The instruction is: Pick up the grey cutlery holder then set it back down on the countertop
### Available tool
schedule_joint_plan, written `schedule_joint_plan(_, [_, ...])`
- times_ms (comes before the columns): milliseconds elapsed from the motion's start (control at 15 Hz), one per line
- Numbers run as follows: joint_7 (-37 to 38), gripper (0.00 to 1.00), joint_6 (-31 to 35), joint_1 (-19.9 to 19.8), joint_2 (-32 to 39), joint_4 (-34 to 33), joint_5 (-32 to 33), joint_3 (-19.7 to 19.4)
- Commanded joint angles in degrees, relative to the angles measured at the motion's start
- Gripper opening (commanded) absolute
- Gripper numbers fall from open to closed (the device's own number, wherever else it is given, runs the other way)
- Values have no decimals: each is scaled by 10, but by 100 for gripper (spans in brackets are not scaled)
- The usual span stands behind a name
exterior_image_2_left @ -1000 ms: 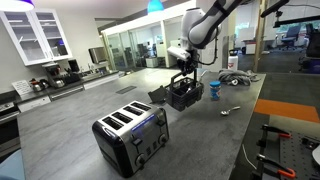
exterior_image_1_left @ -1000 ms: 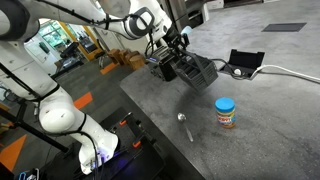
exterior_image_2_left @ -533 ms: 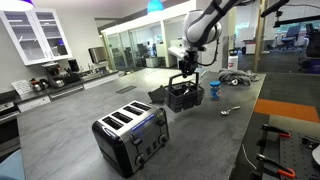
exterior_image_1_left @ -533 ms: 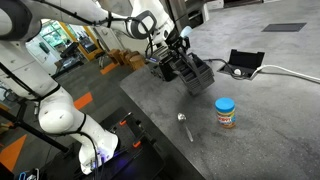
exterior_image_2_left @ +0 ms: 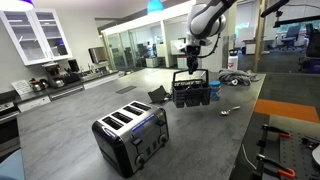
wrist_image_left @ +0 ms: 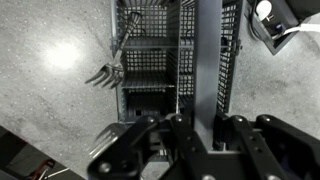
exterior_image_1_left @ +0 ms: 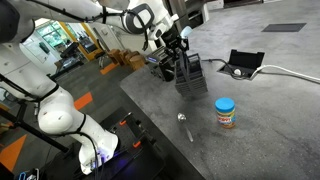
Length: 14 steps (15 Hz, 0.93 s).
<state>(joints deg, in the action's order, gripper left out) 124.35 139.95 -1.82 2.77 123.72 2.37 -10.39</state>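
Note:
The robot's gripper will set the grey cutlery holder down on the countertop (exterior_image_1_left: 200,91) just behind the jar with the blue lid.
The grey cutlery holder (exterior_image_1_left: 189,76) is a dark slatted basket with inner dividers. It hangs from my gripper (exterior_image_1_left: 176,52) a little above the dark speckled countertop (exterior_image_1_left: 260,130). It also shows in an exterior view (exterior_image_2_left: 191,92) under my gripper (exterior_image_2_left: 191,68). In the wrist view the holder (wrist_image_left: 150,55) fills the middle, and my gripper (wrist_image_left: 205,112) is shut on its carry handle. The countertop (wrist_image_left: 50,90) lies below it.
A blue-lidded jar (exterior_image_1_left: 226,112) and a spoon (exterior_image_1_left: 184,126) lie near the holder. A small black tray with white cable (exterior_image_1_left: 244,63) sits behind it. A toaster (exterior_image_2_left: 130,136) stands nearer the camera. A fork (wrist_image_left: 108,66) shows beside the holder's left edge.
The holder has risen slightly with my gripper and has swung from tilted to hanging more squarely under it.

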Motion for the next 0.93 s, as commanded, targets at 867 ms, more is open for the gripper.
schedule_joint_plan(867, [244,10,36,-81,-6,12,-25,-22])
